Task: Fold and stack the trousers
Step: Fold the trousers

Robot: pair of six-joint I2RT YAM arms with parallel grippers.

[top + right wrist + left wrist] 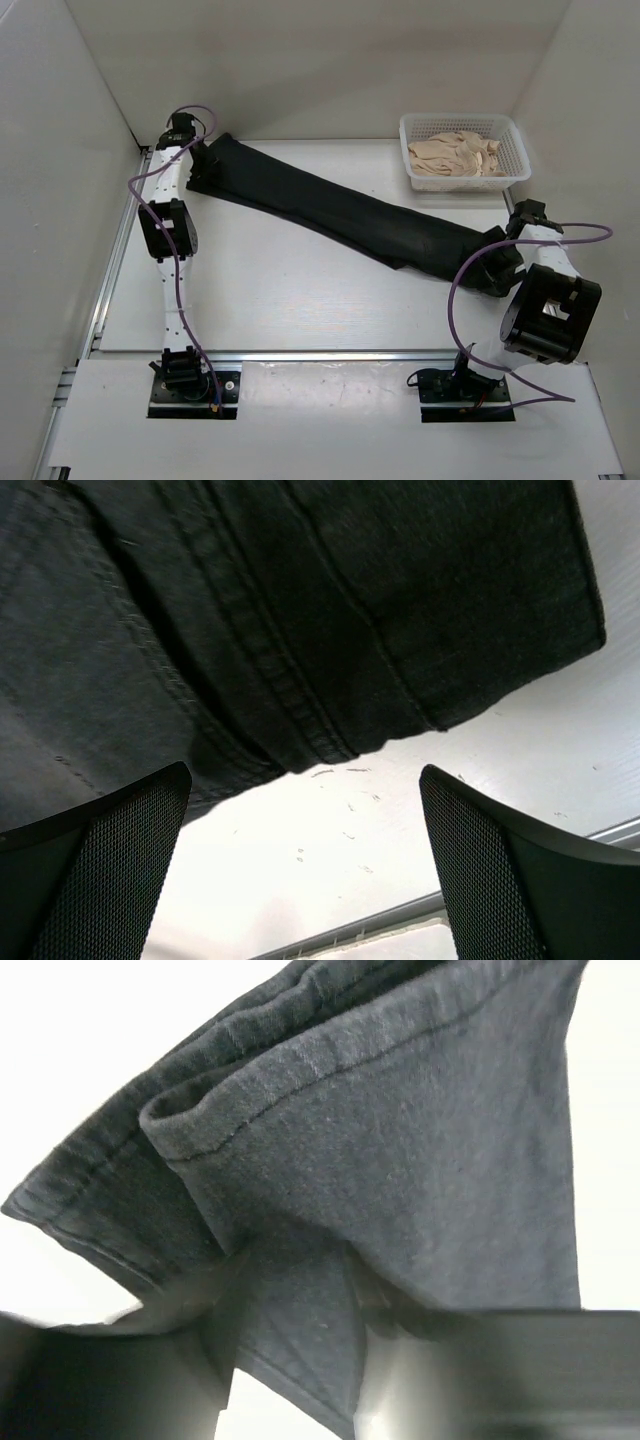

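Note:
The left gripper sits back from the staggered hems, so it should open and grab the lower leg's hem corner (pixel 22 1203) before it pulls the trousers straight.
The black trousers (pixel 340 210) lie folded lengthwise in a long diagonal strip, from the far left of the table to the near right. My left gripper (pixel 203 158) is at the far-left end and is shut on the trousers' hemmed leg ends (pixel 330 1160); cloth fills the gap between its fingers (pixel 295 1350). My right gripper (pixel 497 262) is at the near-right end. It is open and empty (pixel 305 850), and its mesh pads (pixel 100 870) stand just short of the stitched edge of the trousers (pixel 300 630), above bare table.
A white plastic basket (pixel 470 182) holding beige cloth garments (pixel 455 152) stands at the far right, just beyond my right gripper. White walls close in the table on the left, back and right. A metal rail (pixel 370 925) runs along the table's near edge.

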